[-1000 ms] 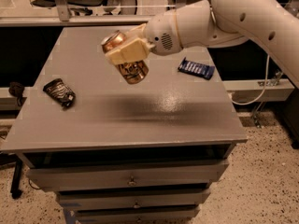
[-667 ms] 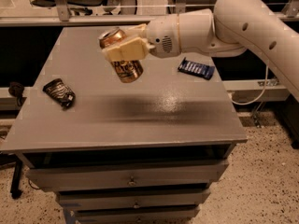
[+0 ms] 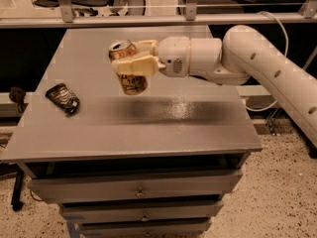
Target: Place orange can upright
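Observation:
My gripper should release the orange can standing upright on the middle of the grey table [image 3: 143,106], level with the snack bag.
The orange can [image 3: 130,81] is a shiny orange-gold drink can with dark lettering and a silver top with pull tab. It hangs nearly upright, top up, in the air above the middle of the grey table [image 3: 148,128]. My gripper [image 3: 132,58] reaches in from the right and is shut on the can, its cream fingers [image 3: 136,65] clamped across the can's upper part. The can's shadow lies on the table below it.
A small black-and-white snack bag [image 3: 62,97] lies near the table's left edge. The table tops a grey drawer cabinet [image 3: 136,192]. A metal rail and glass [image 3: 148,14] run behind the table. My white arm [image 3: 262,63] crosses the right side.
The arm has lowered across the table's right rear, now hiding the blue wrapper. The can stays gripped and has turned more upright, its silver top now facing up.

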Controlling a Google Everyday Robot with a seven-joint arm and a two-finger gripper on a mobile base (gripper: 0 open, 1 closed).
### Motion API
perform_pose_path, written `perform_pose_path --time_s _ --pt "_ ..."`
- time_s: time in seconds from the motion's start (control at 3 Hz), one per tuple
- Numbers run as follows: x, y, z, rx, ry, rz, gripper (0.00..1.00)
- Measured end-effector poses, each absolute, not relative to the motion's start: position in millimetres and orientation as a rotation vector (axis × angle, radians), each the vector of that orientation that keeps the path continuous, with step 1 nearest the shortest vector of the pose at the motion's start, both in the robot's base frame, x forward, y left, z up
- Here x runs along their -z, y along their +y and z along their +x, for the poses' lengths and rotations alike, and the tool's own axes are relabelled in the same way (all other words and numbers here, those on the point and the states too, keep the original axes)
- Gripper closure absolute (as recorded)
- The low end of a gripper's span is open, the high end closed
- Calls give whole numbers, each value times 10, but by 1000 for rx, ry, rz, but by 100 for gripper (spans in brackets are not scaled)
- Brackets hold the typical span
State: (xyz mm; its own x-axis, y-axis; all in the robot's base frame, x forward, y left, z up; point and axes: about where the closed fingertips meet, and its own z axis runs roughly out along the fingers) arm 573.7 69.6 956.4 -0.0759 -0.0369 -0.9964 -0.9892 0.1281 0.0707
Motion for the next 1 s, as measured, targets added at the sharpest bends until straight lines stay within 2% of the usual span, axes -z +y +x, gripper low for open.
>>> perform_pose_path --time_s 1.0 --pt "-9165 561 5841 -1103 1210 -1149 100"
